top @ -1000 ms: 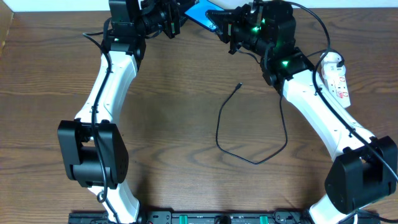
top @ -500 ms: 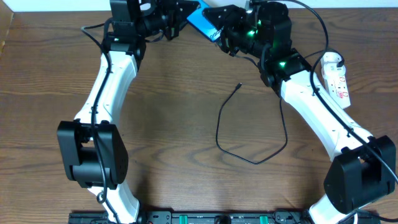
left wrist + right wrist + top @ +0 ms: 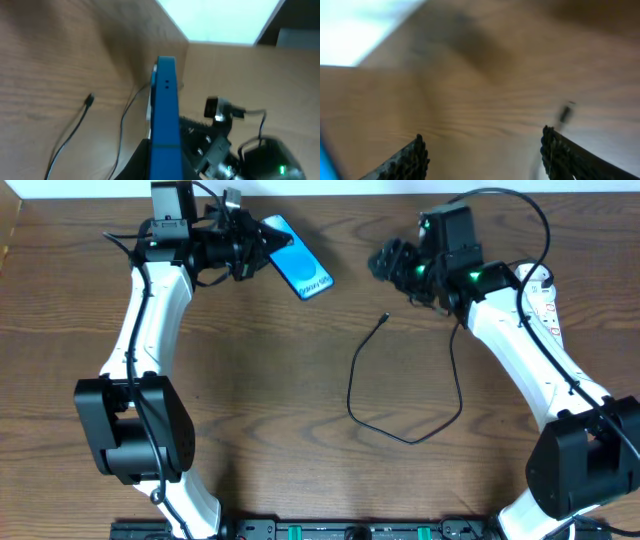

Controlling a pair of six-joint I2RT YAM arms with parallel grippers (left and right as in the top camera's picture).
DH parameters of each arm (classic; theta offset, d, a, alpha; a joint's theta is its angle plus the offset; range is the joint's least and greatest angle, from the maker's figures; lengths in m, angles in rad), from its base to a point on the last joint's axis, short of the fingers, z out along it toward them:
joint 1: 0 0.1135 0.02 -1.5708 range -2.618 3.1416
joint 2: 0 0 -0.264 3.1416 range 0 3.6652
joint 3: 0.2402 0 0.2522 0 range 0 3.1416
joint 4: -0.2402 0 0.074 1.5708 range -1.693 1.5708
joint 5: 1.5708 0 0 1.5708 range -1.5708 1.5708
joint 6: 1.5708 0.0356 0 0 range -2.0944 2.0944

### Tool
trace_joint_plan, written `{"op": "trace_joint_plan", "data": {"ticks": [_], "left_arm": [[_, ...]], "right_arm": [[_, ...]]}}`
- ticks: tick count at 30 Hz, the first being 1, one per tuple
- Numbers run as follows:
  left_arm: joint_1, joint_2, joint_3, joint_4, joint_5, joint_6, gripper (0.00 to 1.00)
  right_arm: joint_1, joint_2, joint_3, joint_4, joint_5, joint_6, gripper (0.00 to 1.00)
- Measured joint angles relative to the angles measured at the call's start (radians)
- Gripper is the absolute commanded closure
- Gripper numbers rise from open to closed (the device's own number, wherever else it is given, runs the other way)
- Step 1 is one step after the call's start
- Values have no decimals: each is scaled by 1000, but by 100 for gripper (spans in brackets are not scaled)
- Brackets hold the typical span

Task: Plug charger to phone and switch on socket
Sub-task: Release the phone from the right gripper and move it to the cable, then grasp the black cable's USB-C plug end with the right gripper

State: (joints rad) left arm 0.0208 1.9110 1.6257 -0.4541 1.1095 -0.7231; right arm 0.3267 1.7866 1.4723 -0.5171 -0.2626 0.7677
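Next, my right gripper closes on the thin cable (image 3: 377,326) (image 3: 557,129) behind the charger's black plug, so that the plug stays free for the phone.
The phone (image 3: 300,271), blue-screened, is held off the table at the back left of centre, with my left gripper (image 3: 262,250) shut on its left end. Seen from the left wrist, the phone (image 3: 165,110) stands edge-on between the jaws of that gripper (image 3: 165,167). My right gripper (image 3: 386,260) is open and empty, a short way to the phone's right. The charger's black plug tip (image 3: 386,317) lies on the wood just below the right gripper, and its thin cable (image 3: 352,400) loops toward the front. In the right wrist view the open right gripper (image 3: 483,135) holds nothing, and the plug tip (image 3: 566,113) is a blur. The socket (image 3: 551,315) lies at the right, mostly hidden by the right arm.
The brown wooden table (image 3: 260,380) ends at a white strip along the back. The charger cable runs up the right side under the right forearm (image 3: 520,350). The left arm (image 3: 150,330) stretches along the left side.
The right gripper has opened, let go of the phone and drawn back to the right. The left gripper has carried the phone left and toward the front.
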Motion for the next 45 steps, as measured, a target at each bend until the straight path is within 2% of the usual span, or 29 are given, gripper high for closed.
{"op": "trace_joint_plan", "data": {"ticks": [2, 8, 14, 20, 23, 31, 45], "left_arm": [[-3, 0, 0, -64, 19, 73, 93], [-5, 0, 0, -214, 40, 241, 93], [-5, 0, 0, -303, 22, 333, 93], [-5, 0, 0, -317, 7, 356, 93], [-5, 0, 0, -323, 6, 359, 93], [-5, 0, 0, -324, 3, 361, 92], [-5, 0, 0, -324, 2, 361, 93]], "right_arm": [[5, 0, 0, -67, 37, -32, 30], [9, 51, 0, -108, 61, -67, 33], [10, 173, 0, -122, 14, -77, 37], [14, 240, 0, -126, -31, -76, 47], [16, 254, 0, -142, -46, -77, 57], [19, 291, 0, -170, -55, -22, 69], [34, 339, 0, -74, -63, 36, 69]]}}
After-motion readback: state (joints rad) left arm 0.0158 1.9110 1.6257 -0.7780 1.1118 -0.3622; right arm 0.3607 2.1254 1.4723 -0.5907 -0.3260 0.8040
